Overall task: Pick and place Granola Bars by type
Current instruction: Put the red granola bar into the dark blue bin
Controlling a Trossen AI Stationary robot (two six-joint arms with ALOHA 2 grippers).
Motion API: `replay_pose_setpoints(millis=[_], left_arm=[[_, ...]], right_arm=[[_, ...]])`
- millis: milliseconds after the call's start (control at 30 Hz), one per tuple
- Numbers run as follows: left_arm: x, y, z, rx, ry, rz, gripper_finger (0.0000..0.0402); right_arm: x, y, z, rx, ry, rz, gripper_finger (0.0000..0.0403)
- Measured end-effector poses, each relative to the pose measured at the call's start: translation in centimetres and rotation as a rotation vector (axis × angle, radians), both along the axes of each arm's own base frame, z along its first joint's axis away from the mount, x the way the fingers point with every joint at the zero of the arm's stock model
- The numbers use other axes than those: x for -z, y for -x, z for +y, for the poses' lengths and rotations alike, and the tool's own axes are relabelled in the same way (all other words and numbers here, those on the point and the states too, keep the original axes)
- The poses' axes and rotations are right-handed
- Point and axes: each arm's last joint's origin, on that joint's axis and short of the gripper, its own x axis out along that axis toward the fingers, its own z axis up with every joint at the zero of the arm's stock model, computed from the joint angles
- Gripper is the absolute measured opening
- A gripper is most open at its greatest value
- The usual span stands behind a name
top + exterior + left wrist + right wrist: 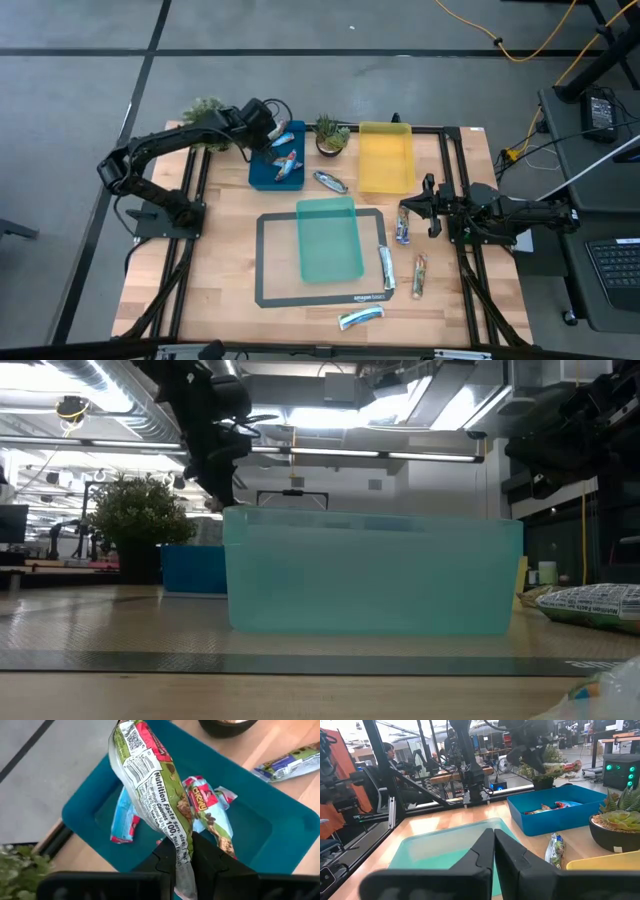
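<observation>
My left gripper is going to let go of the granola bar among the three bars lying in the blue tray (276,157) (182,844). The held granola bar is now over that tray.
My left gripper (273,133) hangs over the blue tray (262,170) at the table's far left, shut on a granola bar (150,780) with a green, red and white wrapper. Three more bars (210,807) (122,817) lie in the tray, one of them across another. Other bars lie flat on the table: one (331,181) between the blue tray and the yellow tray (385,160), several (385,268) to the right of the teal tray (330,240). My right gripper (412,207) waits shut at the table's right, level, touching nothing. My left gripper pinches the bar's near end (183,865) between its two fingers. The fingers (165,862) slant down from the table's left and lie in line with the bar's length. The bar (561,768) sticks out beyond the fingertips, lifted clear above the blue tray.
Two small potted plants (205,110) (331,135) stand at the far edge, on either side of the blue tray. A dark-framed mat (270,290) lies under the teal tray. Black rails (200,180) run along the table's sides.
</observation>
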Motion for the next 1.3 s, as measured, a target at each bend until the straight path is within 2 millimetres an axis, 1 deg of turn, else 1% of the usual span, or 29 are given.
replay_pose_setpoints(millis=[67,267,333,533,700,900,1300], left_arm=[[1.0,0.0,-0.4,-0.010,0.016,0.004,0.0032],[4.9,0.5,-1.6,-0.047,0.082,0.028,0.0032],[5.5,0.6,-1.8,-0.062,0.092,0.019,0.0030],[6.5,0.5,-2.6,-0.089,0.097,0.031,0.0032],[8.1,0.9,-3.4,-0.108,0.100,0.038,0.0030],[8.9,1.3,-3.6,-0.139,0.123,0.048,0.0034],[9.0,1.2,-3.6,-0.144,0.114,0.052,0.0034]], right_arm=[[0.0,0.0,0.0,0.000,0.000,0.000,0.0016],[0.0,0.0,0.0,0.000,0.000,0.000,0.0016],[0.0,0.0,0.0,0.000,0.000,0.000,0.0016],[0.0,0.0,0.0,0.000,0.000,0.000,0.0016],[0.0,0.0,0.0,0.000,0.000,0.000,0.0016],[0.0,0.0,0.0,0.000,0.000,0.000,0.0016],[0.0,0.0,0.0,0.000,0.000,0.000,0.0016]])
